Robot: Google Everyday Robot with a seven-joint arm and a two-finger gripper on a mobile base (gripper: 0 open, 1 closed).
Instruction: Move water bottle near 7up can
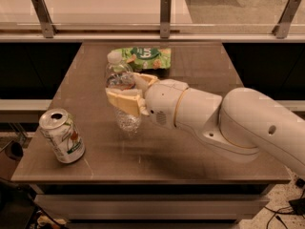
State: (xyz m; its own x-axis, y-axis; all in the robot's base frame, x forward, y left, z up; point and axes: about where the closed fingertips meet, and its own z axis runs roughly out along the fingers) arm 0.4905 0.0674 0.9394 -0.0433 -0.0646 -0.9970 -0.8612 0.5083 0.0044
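Note:
Next, I let go of the water bottle so that it stands upright on the brown table (116,140) next to the 7up can, on my arm's side.
The water bottle (121,82) is a clear ribbed plastic bottle with a white cap, held upright at the middle of the brown table (190,147). My gripper (127,93) reaches in from the right on a white arm and is shut on the bottle's middle, with yellowish fingers (125,102) on either side of it. The bottle's base is at or just above the tabletop. The 7up can (62,135) stands slightly tilted near the table's front left corner, to the lower left of the bottle and apart from it.
A flat green snack bag (143,58) lies at the back of the table, behind the bottle. A rail with metal posts (165,16) runs along the far edge. The table's front edge is just in front of the can.

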